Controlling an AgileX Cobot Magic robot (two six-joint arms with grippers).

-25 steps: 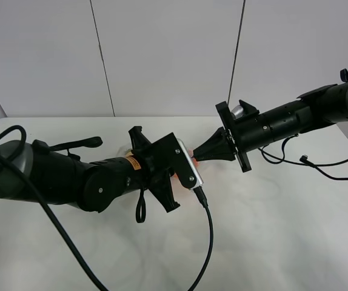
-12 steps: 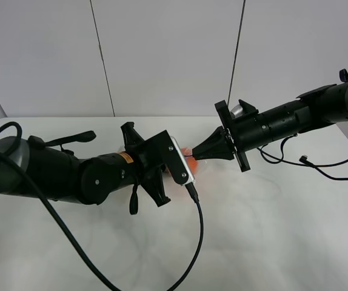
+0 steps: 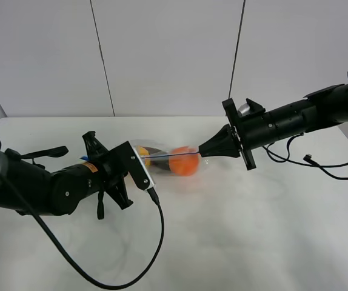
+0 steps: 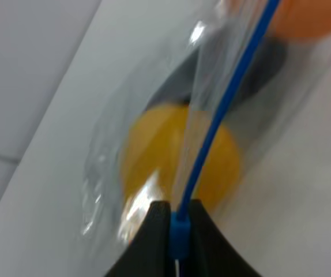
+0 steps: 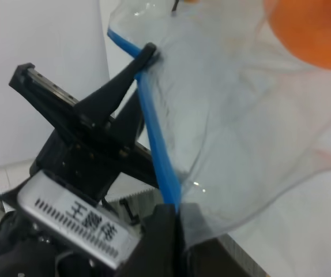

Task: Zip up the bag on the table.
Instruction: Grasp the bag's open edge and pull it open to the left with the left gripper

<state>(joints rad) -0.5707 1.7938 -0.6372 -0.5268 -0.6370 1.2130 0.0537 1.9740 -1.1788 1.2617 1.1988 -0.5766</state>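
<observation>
Next, my left gripper releases the blue slider on the white table, out (image 3: 90,156) past the yellow fruit end of the bag.
The clear plastic bag (image 3: 173,159) lies on the white table (image 3: 253,230) between my two grippers. An orange toy fruit (image 3: 184,161) and a yellow one (image 3: 143,154) show through it. Its blue zipper strip (image 3: 162,155) runs taut along the top. My left gripper (image 3: 139,156) is shut on the blue slider (image 4: 179,229) partway along the strip. My right gripper (image 3: 203,148) is shut on the right end of the strip (image 5: 164,173). The right wrist view also shows the bag (image 5: 234,115) and the left gripper (image 5: 148,51).
A black cable (image 3: 156,236) trails from the left arm across the table's front. More cables (image 3: 319,167) lie under the right arm at the right. A grey panelled wall (image 3: 162,54) stands behind the table.
My left gripper has slid left along the strip, away from the right gripper. The bag and its fruit, hidden before, now show between them. The right gripper has barely moved.
</observation>
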